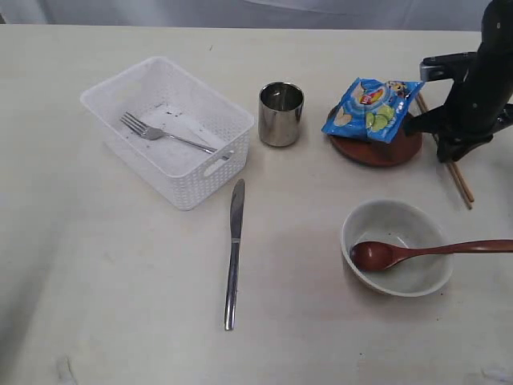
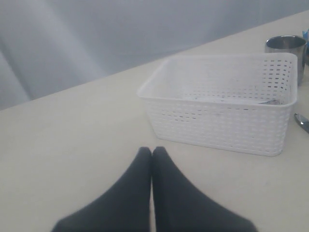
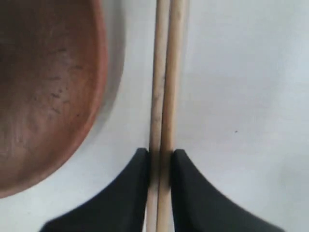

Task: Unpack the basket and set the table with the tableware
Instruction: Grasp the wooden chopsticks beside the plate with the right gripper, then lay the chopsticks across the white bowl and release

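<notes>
Next, my right gripper sets the brown chopsticks down across the off-white bowl, over the wooden spoon [image 1: 401,242].
My right gripper [image 3: 159,157] is shut on the two brown chopsticks [image 3: 166,72], one finger pressed to each side. They lie on the table [image 1: 120,281] beside the reddish-brown plate [image 3: 48,87]. In the exterior view that gripper [image 1: 449,152] is low at the far right, over the chopsticks [image 1: 462,183]. The white basket [image 1: 204,180] holds a fork [image 1: 160,134]. A knife [image 1: 234,249], a steel cup [image 1: 280,114] and an off-white bowl [image 1: 417,281] with the wooden spoon [image 1: 433,251] stand on the table. My left gripper [image 2: 152,152] is shut and empty, short of the basket [image 2: 217,121].
A blue snack bag [image 1: 370,108] lies on the plate [image 1: 377,152]. The cup [image 2: 285,46] shows behind the basket in the left wrist view, and the knife's tip [image 2: 301,121] beside it. A grey wall runs behind the table's far edge.
</notes>
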